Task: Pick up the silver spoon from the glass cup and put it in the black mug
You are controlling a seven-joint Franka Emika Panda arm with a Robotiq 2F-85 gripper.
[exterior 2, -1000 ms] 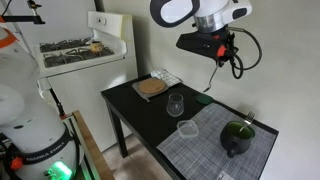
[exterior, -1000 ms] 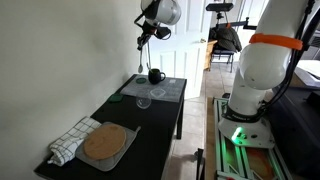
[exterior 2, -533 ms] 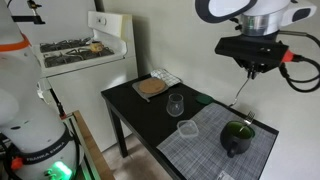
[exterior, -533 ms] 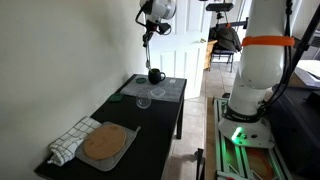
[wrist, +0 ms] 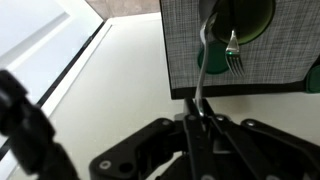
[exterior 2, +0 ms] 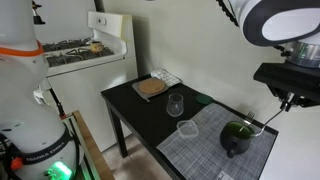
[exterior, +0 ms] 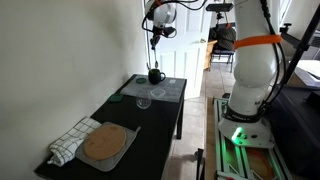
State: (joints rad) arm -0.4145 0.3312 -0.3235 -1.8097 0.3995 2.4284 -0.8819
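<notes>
The robot's gripper needs to release the silver spoon inside the black mug on the grey placemat [exterior: 155, 74] [wrist: 243, 18], beside the fork.
My gripper [exterior 2: 288, 99] is shut on the silver spoon [exterior 2: 262, 118], which hangs slanted with its low end just above the black mug [exterior 2: 237, 138] on the grey placemat [exterior 2: 205, 152]. In the wrist view the gripper [wrist: 197, 118] pinches the spoon's [wrist: 203, 70] handle, and its far end, which looks rounded, lies over the mug's opening [wrist: 252, 20]. In an exterior view the gripper [exterior: 155, 28] holds the spoon [exterior: 155, 45] high over the mug [exterior: 155, 76]. The glass cup [exterior 2: 175, 104] stands empty on the black table, to the left of the mug.
A lower, wider clear glass piece [exterior 2: 186, 129] sits at the placemat's corner. A round wooden board [exterior 2: 150, 87] lies on a mat at the table's far end, with a checkered towel [exterior: 68, 141] beside it. The wall runs along one table side.
My gripper has carried the spoon across the table and down, from above the glass cup's side to right over the black mug.
</notes>
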